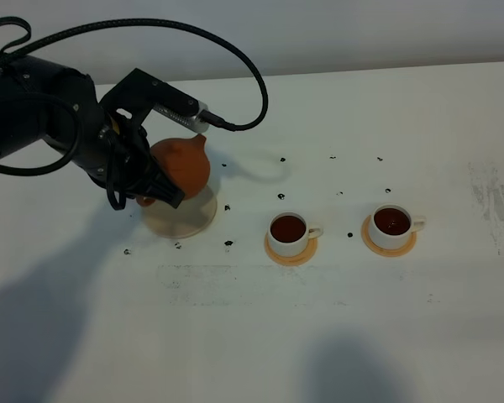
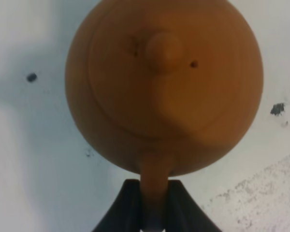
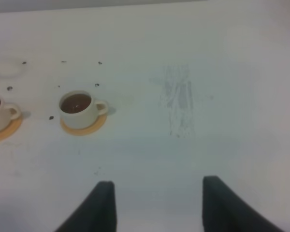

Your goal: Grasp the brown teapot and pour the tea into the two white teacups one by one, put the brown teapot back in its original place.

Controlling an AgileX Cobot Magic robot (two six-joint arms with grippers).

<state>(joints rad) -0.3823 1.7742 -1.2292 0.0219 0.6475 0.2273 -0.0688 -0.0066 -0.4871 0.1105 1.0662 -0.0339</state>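
Observation:
Next, my left gripper sets the brown teapot down on the pale cream saucer (image 1: 171,207), a little off-centre and away from the teacups.
The brown teapot (image 1: 183,164) hangs tilted just over the pale cream saucer (image 1: 193,220), spout pointing away from me; I cannot tell whether it touches the saucer. My left gripper (image 1: 157,195) is shut on its loop handle, and in the left wrist view the dark fingers (image 2: 128,208) clamp that handle below the teapot (image 2: 164,82) and its knobbed lid. Two white teacups (image 1: 289,231) (image 1: 391,224) stand on orange coasters to the right, both holding dark tea. The right wrist view shows one cup (image 3: 79,107) whole and the other (image 3: 0,113) cut off at the edge. My right gripper (image 3: 154,188) stands open over bare table.
Small black specks (image 1: 228,243) dot the white table around the saucer and cups. A scuffed grey patch (image 1: 491,206) lies at the far right, also seen as a scuffed patch (image 3: 179,104) from the right wrist. The left arm's black cable (image 1: 235,59) loops above the teapot.

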